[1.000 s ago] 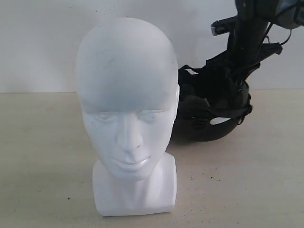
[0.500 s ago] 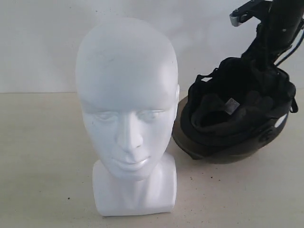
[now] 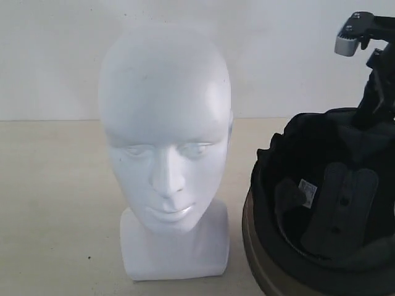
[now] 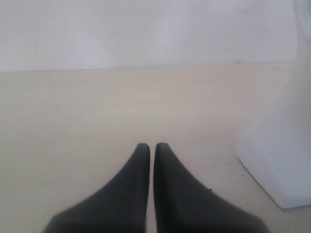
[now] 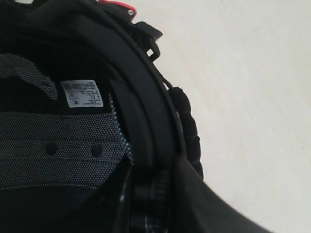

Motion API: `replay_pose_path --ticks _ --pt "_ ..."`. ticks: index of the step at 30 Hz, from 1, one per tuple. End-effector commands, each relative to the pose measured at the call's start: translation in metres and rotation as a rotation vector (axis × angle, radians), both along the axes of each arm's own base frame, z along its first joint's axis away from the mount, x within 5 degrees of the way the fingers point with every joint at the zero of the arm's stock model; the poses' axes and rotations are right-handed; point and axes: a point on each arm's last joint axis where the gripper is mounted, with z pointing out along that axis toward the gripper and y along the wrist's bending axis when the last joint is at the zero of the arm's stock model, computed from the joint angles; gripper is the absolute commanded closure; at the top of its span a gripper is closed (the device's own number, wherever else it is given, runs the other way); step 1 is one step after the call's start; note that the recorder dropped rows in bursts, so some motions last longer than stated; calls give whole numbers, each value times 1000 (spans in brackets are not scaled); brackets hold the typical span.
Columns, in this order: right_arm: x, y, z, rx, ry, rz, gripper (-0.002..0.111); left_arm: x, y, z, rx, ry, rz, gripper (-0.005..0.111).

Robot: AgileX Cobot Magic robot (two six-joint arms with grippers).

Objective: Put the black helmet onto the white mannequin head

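I need to use my right gripper to set the black helmet down on the pale wooden table (image 3: 324, 213) next to the base of the white mannequin head.
The white mannequin head (image 3: 165, 148) stands upright on its block base at the middle of the table, face toward the exterior camera. The black helmet (image 3: 327, 209) hangs at the right, close to that camera, its padded inside with a white label turned toward it. My right gripper (image 5: 160, 189) is shut on the helmet's rim (image 5: 146, 111); the right arm (image 3: 376, 74) rises behind the helmet. My left gripper (image 4: 147, 146) is shut and holds nothing, low over the table, with the mannequin base (image 4: 277, 155) beside it.
A pale wooden table (image 3: 55, 203) carries everything, and a white wall (image 3: 49, 55) closes the back. The helmet's lower edge runs out of the exterior view at the bottom right.
The right arm has carried the helmet from behind the mannequin's right side forward and to the right, closer to the exterior camera, turning its opening toward it. The mannequin has not moved.
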Motion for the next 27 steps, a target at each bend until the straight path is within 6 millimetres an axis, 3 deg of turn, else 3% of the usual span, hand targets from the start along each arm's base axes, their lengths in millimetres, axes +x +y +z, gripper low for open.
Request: replay_pose_path --ticks 1,6,13,20,27 --pt "-29 -4 11 1 -48 103 108 0 0 -1 -1 1 -4 102" --pt "-38 -6 -7 -31 -49 198 108 0 0 -1 -1 1 -4 102" --pt "-26 -6 -14 -53 -192 199 108 0 0 -1 -1 1 -4 102" --pt "-22 -1 -25 -3 -154 230 108 0 0 -1 -1 1 -4 102" --pt "-19 -1 -32 -53 -180 384 108 0 0 -1 -1 1 -4 102"
